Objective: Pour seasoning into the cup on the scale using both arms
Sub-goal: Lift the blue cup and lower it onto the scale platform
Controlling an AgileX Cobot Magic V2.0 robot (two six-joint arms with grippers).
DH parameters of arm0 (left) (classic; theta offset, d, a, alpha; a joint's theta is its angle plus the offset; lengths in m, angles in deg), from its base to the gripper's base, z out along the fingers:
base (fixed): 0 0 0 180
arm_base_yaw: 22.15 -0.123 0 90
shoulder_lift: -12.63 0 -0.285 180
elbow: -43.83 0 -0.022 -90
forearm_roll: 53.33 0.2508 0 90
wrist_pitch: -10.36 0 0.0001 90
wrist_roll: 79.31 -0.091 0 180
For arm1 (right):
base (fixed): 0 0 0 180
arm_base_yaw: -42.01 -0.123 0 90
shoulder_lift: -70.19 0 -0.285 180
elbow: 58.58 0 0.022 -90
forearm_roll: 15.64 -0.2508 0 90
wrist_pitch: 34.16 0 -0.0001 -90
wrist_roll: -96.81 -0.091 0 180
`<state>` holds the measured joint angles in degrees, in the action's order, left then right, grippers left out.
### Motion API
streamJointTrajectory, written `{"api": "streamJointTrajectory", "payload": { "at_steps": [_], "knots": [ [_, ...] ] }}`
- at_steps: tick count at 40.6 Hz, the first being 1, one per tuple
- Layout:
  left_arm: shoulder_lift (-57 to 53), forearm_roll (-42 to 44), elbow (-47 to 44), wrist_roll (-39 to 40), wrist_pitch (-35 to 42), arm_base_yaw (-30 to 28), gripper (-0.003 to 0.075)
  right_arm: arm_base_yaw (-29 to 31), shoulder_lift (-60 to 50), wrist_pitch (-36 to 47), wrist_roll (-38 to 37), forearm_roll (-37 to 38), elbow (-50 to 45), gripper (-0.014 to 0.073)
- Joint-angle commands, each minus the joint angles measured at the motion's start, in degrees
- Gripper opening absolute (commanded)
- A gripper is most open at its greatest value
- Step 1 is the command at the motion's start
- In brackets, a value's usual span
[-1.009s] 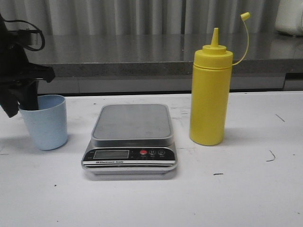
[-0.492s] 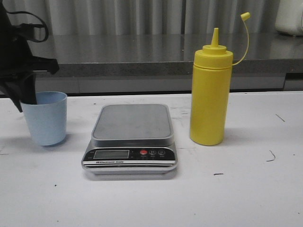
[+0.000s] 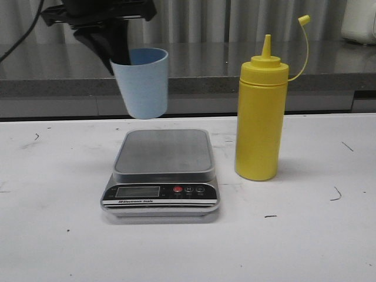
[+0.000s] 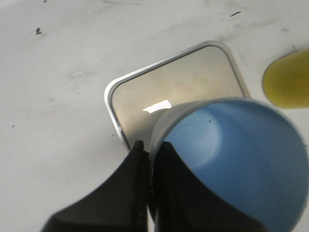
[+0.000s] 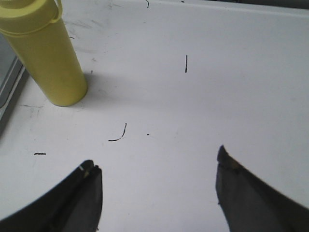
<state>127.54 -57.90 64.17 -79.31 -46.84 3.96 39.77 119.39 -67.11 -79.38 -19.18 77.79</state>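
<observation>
Next, I let go of the pale blue cup with my left gripper on the back half of the scale's steel platform [image 3: 160, 146] [image 4: 180, 114].
The pale blue cup [image 3: 141, 83] hangs in the air above the back of the scale [image 3: 163, 171], and my left gripper [image 3: 116, 56] is shut on its rim, one finger inside and one outside. In the left wrist view the cup [image 4: 236, 159] fills the lower right over the steel platform of the scale [image 4: 183, 92], with the left gripper [image 4: 150, 147] pinching its wall. The yellow seasoning bottle [image 3: 261, 111] stands upright on the table right of the scale, cap hanging open on its tether. My right gripper [image 5: 157, 162] is open over bare table, apart from the seasoning bottle [image 5: 46, 55].
A grey counter ledge [image 3: 200, 70] runs behind the white table [image 3: 305, 235]. Small black marks dot the table surface [image 5: 118, 135]. A white object [image 3: 359, 20] sits at the far right on the counter.
My left gripper has lifted the cup off the table at the left and carried it up and to the right, over the scale. The bottle and scale have not moved.
</observation>
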Motion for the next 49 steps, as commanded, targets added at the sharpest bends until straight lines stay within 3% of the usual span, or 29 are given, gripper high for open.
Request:
{"api": "streamJointTrajectory", "payload": {
  "at_steps": [1, 13, 37, 41, 49],
  "knots": [
    [-2.1, 0.0, 2.3, 2.1, 3.6, 1.6, -0.002, 0.2, 0.2, 3.3, 0.4, -0.4, 1.9, 0.0519],
    [3.6, 2.1, 5.5, 6.9, 3.1, 2.0, -0.002, 0.2, 0.2, 3.3, 0.4, -0.4, 1.9, 0.0519],
    [6.2, 2.4, 5.5, 6.9, 1.2, 2.0, -0.0015, 0.2, 0.2, 3.3, 0.4, -0.4, 1.9, 0.0519],
    [6.2, 2.2, 5.5, 6.9, 1.2, 2.0, 0.0047, 0.2, 0.2, 3.3, 0.4, -0.4, 1.9, 0.0519],
    [6.2, 1.1, 5.5, 6.9, 1.4, 2.0, 0.0328, 0.2, 0.2, 3.3, 0.4, -0.4, 1.9, 0.0519]
  ]
}}
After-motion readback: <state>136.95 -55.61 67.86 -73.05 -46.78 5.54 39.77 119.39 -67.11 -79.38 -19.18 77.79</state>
